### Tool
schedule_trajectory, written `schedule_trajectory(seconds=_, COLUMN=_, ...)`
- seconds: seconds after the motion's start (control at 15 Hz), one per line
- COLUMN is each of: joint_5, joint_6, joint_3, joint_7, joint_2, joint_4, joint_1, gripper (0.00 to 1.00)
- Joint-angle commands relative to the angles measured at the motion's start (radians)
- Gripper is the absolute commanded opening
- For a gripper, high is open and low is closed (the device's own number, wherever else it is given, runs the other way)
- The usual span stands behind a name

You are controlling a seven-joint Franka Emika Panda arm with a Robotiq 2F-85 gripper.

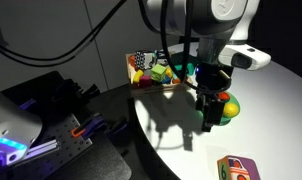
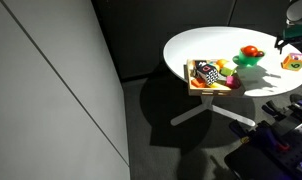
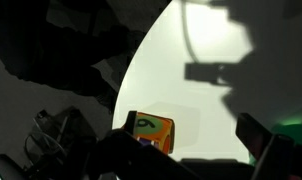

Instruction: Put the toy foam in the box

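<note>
Next, I move my gripper to the toy foam near the front edge of the white table and close it on the toy foam's opposite sides (image 1: 239,168) (image 3: 155,131).
The toy foam (image 1: 237,168) is a small block with orange, green and purple patches. It lies on the white round table (image 1: 181,120) near its front edge, and it also shows in an exterior view (image 2: 294,62). In the wrist view the toy foam (image 3: 151,132) sits low, beside one finger. The box (image 1: 151,75) is a shallow light-wood tray at the table's far edge with several toys in it; it also shows in an exterior view (image 2: 211,76). My gripper (image 1: 209,120) hangs open and empty above the table, between box and foam; its jaws (image 3: 191,128) hold nothing.
A green bowl (image 1: 228,108) with red and yellow toy fruits stands right next to the gripper, and it also shows in an exterior view (image 2: 249,59). Dark equipment and cables (image 1: 61,130) lie below the table's edge.
</note>
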Motion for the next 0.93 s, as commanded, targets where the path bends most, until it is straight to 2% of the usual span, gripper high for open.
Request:
schedule_trajectory(seconds=0.0, joint_5=0.084, joint_6=-0.005, joint_3=-0.007, joint_7=-0.056, joint_2=0.086, joint_4=0.086, joint_1=-0.033, gripper=1.0)
schedule_trajectory(seconds=0.4, joint_5=0.228, joint_6=-0.017, joint_3=-0.012, joint_7=-0.118, joint_2=0.184, joint_4=0.197, joint_1=-0.083, gripper=1.0)
schedule_trajectory(seconds=0.87, joint_5=0.337, joint_6=-0.008, joint_3=-0.036, joint_7=-0.136, joint_2=0.267, joint_4=0.304, joint_1=-0.131, gripper=1.0)
